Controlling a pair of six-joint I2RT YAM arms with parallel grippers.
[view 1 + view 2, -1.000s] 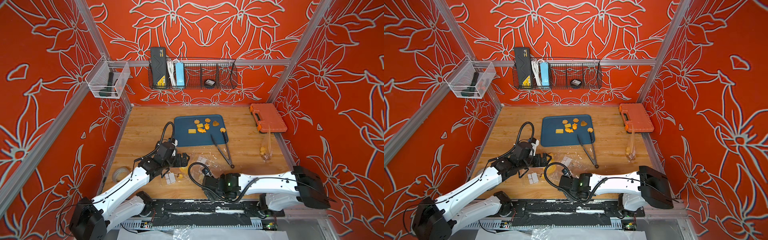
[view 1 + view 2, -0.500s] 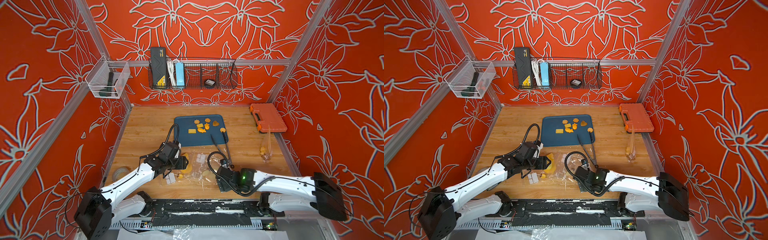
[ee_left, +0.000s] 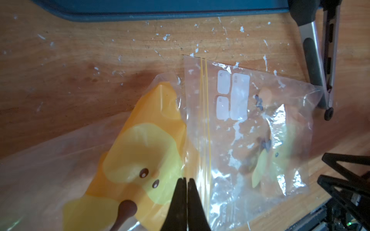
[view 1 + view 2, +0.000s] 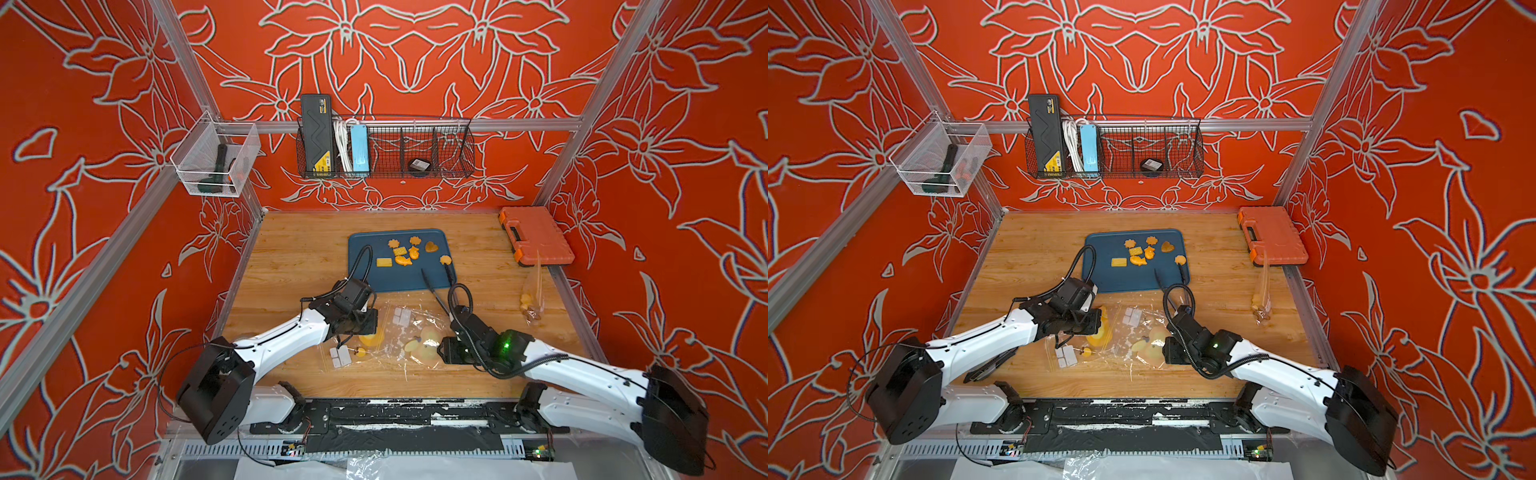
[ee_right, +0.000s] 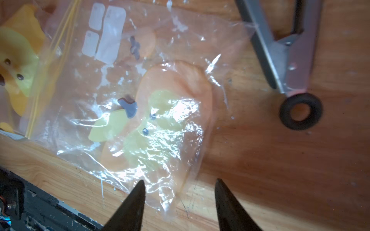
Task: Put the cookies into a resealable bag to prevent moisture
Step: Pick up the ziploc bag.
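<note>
Both bags' edges meet at my closed left fingers, so next I open them and take only the pale bag by its zip line [image 3: 206,148].
Several golden and orange cookies [image 4: 401,253] lie on a blue tray [image 4: 374,278]. In front of it two clear resealable bags lie side by side: one with a bright yellow figure [image 4: 368,338] [image 3: 140,150], and one with a pale figure [image 4: 415,332] [image 5: 160,120]. My left gripper [image 4: 374,328] [image 3: 187,181] is shut on thin plastic where their edges meet, beside the pale bag's zip line. I cannot tell which edge it pinches. The bright bag is folded up against it. My right gripper [image 4: 440,353] [image 5: 180,180] is open, its fingers straddling the pale bag's front right corner.
Metal tongs [image 4: 434,286] lie from the tray's front edge toward my right wrist. A third clear bag with a few cookies [image 4: 530,299] stands at the right, in front of an orange case [image 4: 536,237]. A wire basket [image 4: 386,149] hangs on the back wall.
My left gripper slid right over the bright bag and shut, and that bag folded upward. My right arm swung right to the pale bag's corner, and its jaws narrowed.
</note>
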